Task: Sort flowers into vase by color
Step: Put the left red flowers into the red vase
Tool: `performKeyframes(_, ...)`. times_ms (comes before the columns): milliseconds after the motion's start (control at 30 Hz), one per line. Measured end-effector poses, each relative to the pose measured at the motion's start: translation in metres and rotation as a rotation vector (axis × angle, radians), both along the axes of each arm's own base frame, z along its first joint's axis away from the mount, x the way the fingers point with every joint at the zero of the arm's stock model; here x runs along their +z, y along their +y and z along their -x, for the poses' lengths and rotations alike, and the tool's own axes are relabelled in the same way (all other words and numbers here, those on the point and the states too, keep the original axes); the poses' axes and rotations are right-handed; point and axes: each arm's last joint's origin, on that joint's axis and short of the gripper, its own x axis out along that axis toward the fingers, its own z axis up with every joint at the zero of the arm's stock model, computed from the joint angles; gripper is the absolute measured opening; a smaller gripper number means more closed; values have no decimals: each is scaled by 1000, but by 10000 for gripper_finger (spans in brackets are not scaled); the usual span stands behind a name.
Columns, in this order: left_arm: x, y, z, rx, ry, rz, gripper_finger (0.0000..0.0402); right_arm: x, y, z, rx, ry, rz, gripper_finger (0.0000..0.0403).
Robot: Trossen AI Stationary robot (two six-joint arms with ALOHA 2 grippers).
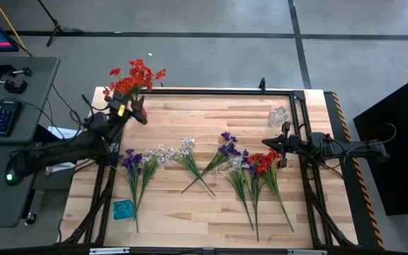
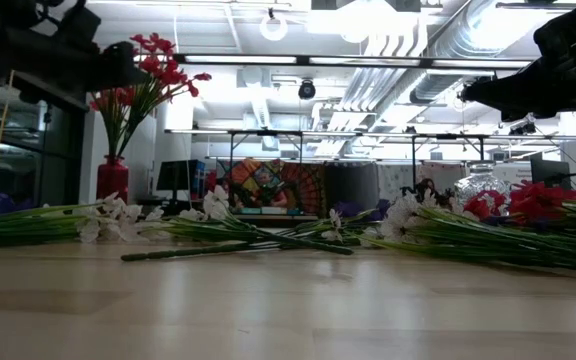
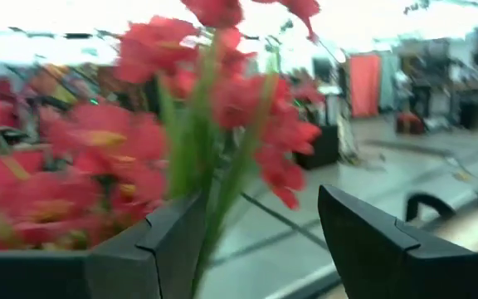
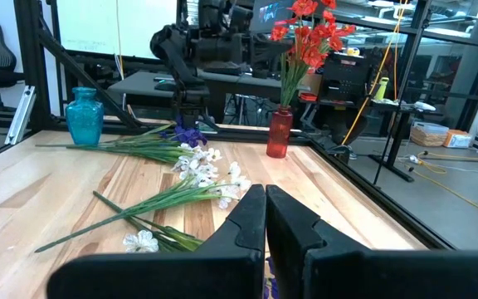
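Note:
The stems of the red flowers are outside the left gripper's fingers, so the robot should back off, tip that gripper down and take the stems (image 4: 285, 99) just above the red vase.
A red vase (image 4: 279, 133) stands at the table's far left corner, and red flowers (image 1: 134, 76) stand upright in it. My left gripper (image 3: 260, 199) is open right beside them. Their green stems (image 3: 214, 208) rise just beyond its fingers, close to one of them, and nothing sits in the gap. Purple and white flowers (image 1: 139, 164), white flowers (image 1: 184, 150), purple flowers (image 1: 225, 151) and a mixed red, white and purple bunch (image 1: 257, 166) lie flat on the table. My right gripper (image 4: 264, 212) waits shut at the right edge, level above the table.
A blue vase (image 1: 122, 209) stands near the front left, and a clear glass vase (image 1: 278, 115) stands at the far right. A black frame (image 1: 218, 91) runs round the table's edges. Bare wood lies along the near edge.

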Motion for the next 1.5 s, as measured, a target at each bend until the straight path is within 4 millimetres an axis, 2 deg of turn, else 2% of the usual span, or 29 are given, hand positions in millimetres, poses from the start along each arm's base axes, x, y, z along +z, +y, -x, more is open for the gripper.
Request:
performKeyframes(233, 24, -12, -5, -106, 42, 21, 221, 0, 0, 0, 0, 1, 0, 0)
performKeyframes(333, 48, -17, -4, -127, 15, -16, 220, 0, 0, 0, 0, 0, 0, 0)
performKeyframes(533, 110, -16, -6, 100, 116, -24, 210, 0, 0, 0, 0, 1, 0, 0)
performKeyframes(600, 124, -15, -9, 96, 145, 17, 209, 0, 0, 0, 0, 0, 0, 0)
performKeyframes(667, 130, -17, -14, 30, 136, 95, 209, 0, 0, 0, 0, 1, 0, 0)
performKeyframes(733, 123, -22, -21, -66, 108, 218, 209, 0, 0, 0, 0, 0, 0, 0)
performKeyframes(800, 107, -28, -26, -124, 98, 359, 209, 0, 0, 0, 0, 1, 0, 0)
performKeyframes(933, 59, -43, -30, -118, 79, 561, 209, 0, 0, 0, 0, 0, 0, 0)
performKeyframes(1067, 11, -55, -32, -22, -14, 609, 209, 0, 0, 0, 0, 1, 0, 0)
performKeyframes(1167, -15, -54, -34, 96, -63, 603, 207, 0, 0, 0, 0, 1, 0, 0)
performKeyframes(1267, -32, -49, -42, 171, -38, 619, 195, 0, 0, 0, 0, 1, 0, 0)
performKeyframes(1367, -41, -45, -52, 222, 12, 582, 175, 0, 0, 0, 0, 1, 0, 0)
performKeyframes(1500, -40, -42, -62, 251, 42, 507, 155, 0, 0, 0, 0, 1, 0, 0)
